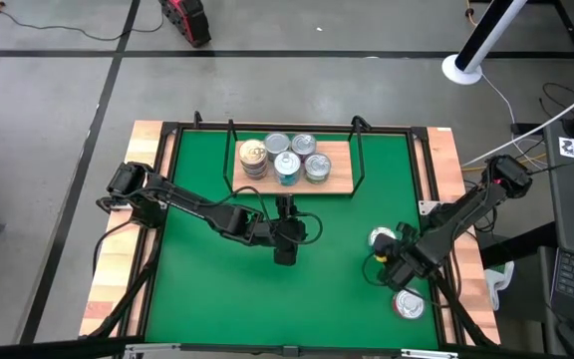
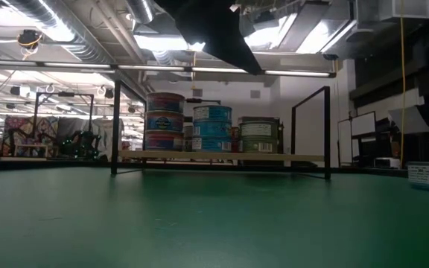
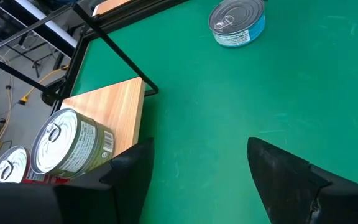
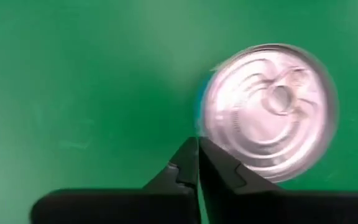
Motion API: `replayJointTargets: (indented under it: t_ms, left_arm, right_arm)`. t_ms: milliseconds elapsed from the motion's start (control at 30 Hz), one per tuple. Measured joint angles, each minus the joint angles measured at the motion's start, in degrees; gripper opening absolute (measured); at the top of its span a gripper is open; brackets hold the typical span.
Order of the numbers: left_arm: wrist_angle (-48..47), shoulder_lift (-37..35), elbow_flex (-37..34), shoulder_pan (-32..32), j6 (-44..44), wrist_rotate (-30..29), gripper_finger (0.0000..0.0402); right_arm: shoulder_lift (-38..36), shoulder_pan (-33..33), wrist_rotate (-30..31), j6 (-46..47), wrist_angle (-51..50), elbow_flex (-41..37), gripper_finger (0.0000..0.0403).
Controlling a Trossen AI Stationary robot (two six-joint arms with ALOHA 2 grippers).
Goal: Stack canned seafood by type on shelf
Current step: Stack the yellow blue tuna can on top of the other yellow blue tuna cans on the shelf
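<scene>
Closed right fingertips are beside the teal tin's rim; they should open, pinch that rim and bring the tin mid-mat (image 1: 337,257) to my left gripper.
The shelf (image 1: 342,180), a light-wood board in black wire uprights, stands at the mat's far middle with several tins on it. In the low view these are a brown, red and teal stack (image 2: 165,121), a teal stack (image 2: 212,128) and an olive-labelled one (image 2: 259,135). My left gripper (image 1: 285,239) hovers open over the mat just in front of the shelf (image 3: 114,109), near the olive tin (image 3: 67,146). My right gripper (image 1: 395,257) is shut beside a teal, silver-lidded tin (image 1: 382,238) standing on the mat. Another tin (image 1: 408,305) stands at the near right. My right gripper (image 4: 197,155) points down from above with its shut fingertips at the rim (image 4: 207,134) of the silver lid (image 4: 269,109) of the tin, which stands flat on the mat. I cannot tell whether the tips touch it.
A green mat (image 1: 217,289) framed by black rails covers the wooden table (image 1: 108,279); its near left and middle are bare. The shelf's wire uprights (image 2: 115,126) stand up around the board. A teal tin (image 3: 237,22) lies beyond my left fingers.
</scene>
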Motion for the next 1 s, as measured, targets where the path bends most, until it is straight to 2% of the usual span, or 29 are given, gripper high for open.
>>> replayJointTargets:
  t_ms: [100,367,500,700,1000]
  left_arm:
    - [0.0,0.0,0.0,0.0,0.0,0.0,0.0253]
    - [0.0,0.0,0.0,0.0,0.0,0.0,0.0253]
    - [0.0,0.0,0.0,0.0,0.0,0.0,0.0253]
    - [0.0,0.0,0.0,0.0,0.0,0.0,0.0253]
    - [0.0,0.0,0.0,0.0,0.0,0.0,0.0253]
  right_arm:
    - [0.0,0.0,-1.5,-1.3,1.6,0.0,0.0035]
    - [0.0,0.0,0.8,-3.7,1.0,0.0,0.0158]
    - [0.3,0.0,2.1,-5.8,1.1,0.0,0.0189]
    - [4.0,0.0,2.8,-7.7,1.0,-0.1,0.0187]
    - [11.9,0.1,5.2,-8.7,-0.3,0.2,0.0144]
